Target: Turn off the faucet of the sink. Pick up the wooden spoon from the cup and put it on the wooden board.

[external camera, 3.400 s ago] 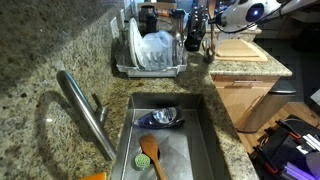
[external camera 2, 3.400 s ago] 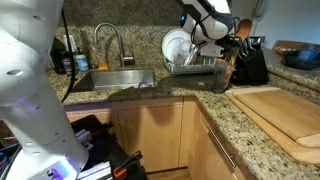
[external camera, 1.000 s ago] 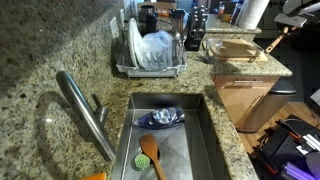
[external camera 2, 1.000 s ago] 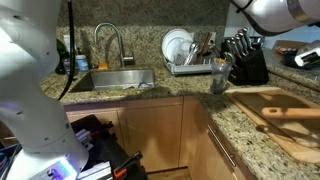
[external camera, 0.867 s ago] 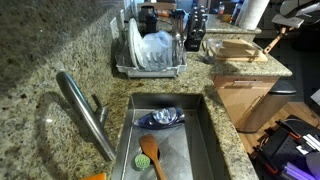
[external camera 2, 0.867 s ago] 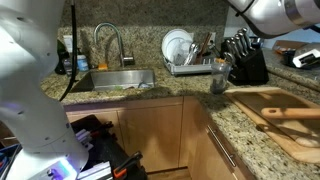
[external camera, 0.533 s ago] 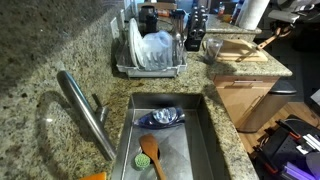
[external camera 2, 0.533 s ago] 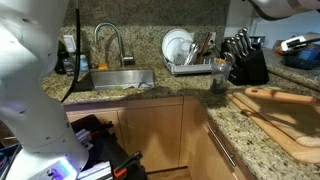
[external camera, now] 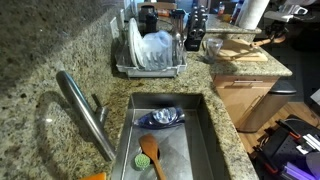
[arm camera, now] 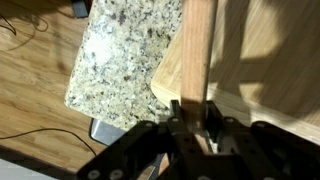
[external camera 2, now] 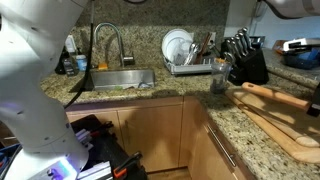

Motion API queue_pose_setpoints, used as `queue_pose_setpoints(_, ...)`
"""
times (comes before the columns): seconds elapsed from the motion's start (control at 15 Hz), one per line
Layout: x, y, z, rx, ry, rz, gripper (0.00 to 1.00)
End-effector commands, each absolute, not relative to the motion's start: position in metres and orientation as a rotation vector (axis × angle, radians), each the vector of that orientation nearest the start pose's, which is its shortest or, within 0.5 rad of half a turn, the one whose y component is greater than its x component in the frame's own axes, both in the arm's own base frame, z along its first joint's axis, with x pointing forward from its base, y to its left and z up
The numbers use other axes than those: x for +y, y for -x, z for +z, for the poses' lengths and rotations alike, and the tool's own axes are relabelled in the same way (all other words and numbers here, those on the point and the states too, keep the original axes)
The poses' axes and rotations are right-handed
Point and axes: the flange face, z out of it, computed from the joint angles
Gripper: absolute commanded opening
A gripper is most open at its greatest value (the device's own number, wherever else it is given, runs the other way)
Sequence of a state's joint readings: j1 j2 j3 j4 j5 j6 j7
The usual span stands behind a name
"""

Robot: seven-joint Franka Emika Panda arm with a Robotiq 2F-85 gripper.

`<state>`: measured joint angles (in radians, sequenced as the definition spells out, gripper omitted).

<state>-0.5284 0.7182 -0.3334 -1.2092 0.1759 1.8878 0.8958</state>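
Observation:
The robot's gripper will let go of the slim wooden spoon, still slanted just above the board, flat on the middle of the wooden board (external camera: 244, 45) (arm camera: 262, 62), beyond the cup.
My gripper (arm camera: 194, 112) is shut on the handle of the slim wooden spoon (arm camera: 197, 45). It holds the spoon slanted just above the pale wooden board (external camera 2: 285, 128), near the board's edge (arm camera: 262, 60). In both exterior views the spoon (external camera 2: 272, 95) (external camera: 250, 44) is over the board (external camera: 238, 50), with the gripper (external camera 2: 314, 100) at the frame's right edge. The small greyish cup (external camera 2: 219, 78) (external camera: 211, 47) stands empty beside the board. The slanted steel faucet (external camera: 85, 112) (external camera 2: 106, 42) stands over the sink (external camera: 206, 135), far from the gripper.
A dish rack (external camera: 150, 52) with plates and a knife block (external camera 2: 246, 60) stand behind the cup. In the sink lie a broader orange-brown spoon with a green utensil (external camera: 150, 152) and a blue bottle (external camera: 162, 117). The granite counter's corner (arm camera: 120, 60) drops off beside the board.
The gripper has left the cup by the dish rack with the spoon in it and carried it over the board. In the last second the spoon shifted across the board and tilted.

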Motion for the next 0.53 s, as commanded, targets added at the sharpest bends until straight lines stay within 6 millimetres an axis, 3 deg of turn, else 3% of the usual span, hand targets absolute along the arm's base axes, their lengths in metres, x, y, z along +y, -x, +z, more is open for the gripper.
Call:
queue_pose_setpoints(0.0,-0.510,-0.558,0.356,2.584,1.871,-0.033,0.07)
queue_pose_setpoints(0.07,-0.509,-0.564,0.346,2.611,1.784,0.041,0.07)
queue_pose_setpoints(0.47,-0.516,-0.611,0.303,2.842,1.273,-0.044,0.07)
